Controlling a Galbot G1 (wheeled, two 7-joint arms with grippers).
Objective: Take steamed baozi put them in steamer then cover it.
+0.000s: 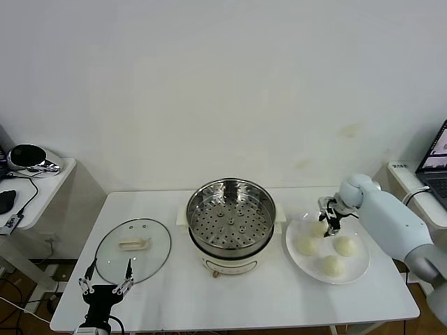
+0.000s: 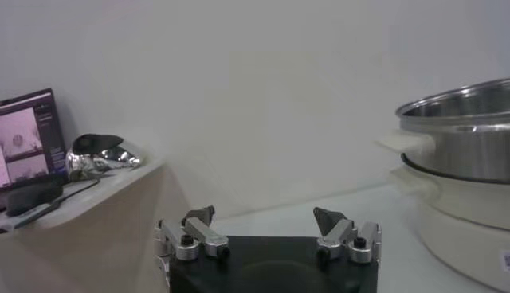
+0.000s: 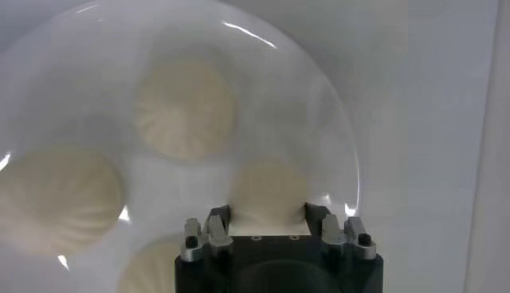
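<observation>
The robot's right gripper should release the baozi on the far part of the steamer's perforated tray (image 1: pixel 230 202), past the tray's middle bumps.
Several cream-white baozi lie on a flat white plate (image 1: pixel 357 273) at the table's right: two in the middle (image 1: pixel 307 246) (image 1: pixel 345 246) and one nearest (image 1: pixel 332 265). My right gripper (image 1: pixel 330 222) is down over the plate's far side, shut on a further baozi (image 3: pixel 269 189) that fills the gap between its fingers (image 3: pixel 267 213). It is not yet lifted. The steel steamer (image 1: pixel 230 192) stands mid-table with its perforated tray bare. The glass cover (image 1: pixel 133 250) lies flat to its left. My left gripper (image 1: pixel 105 285) is open and empty at the front left edge (image 2: pixel 264 215).
A side table at the far left holds a black and chrome device (image 1: pixel 31 159) and cables. A laptop (image 1: pixel 436 157) stands on a shelf at the far right. The steamer's wall (image 2: pixel 462 127) shows in the left wrist view.
</observation>
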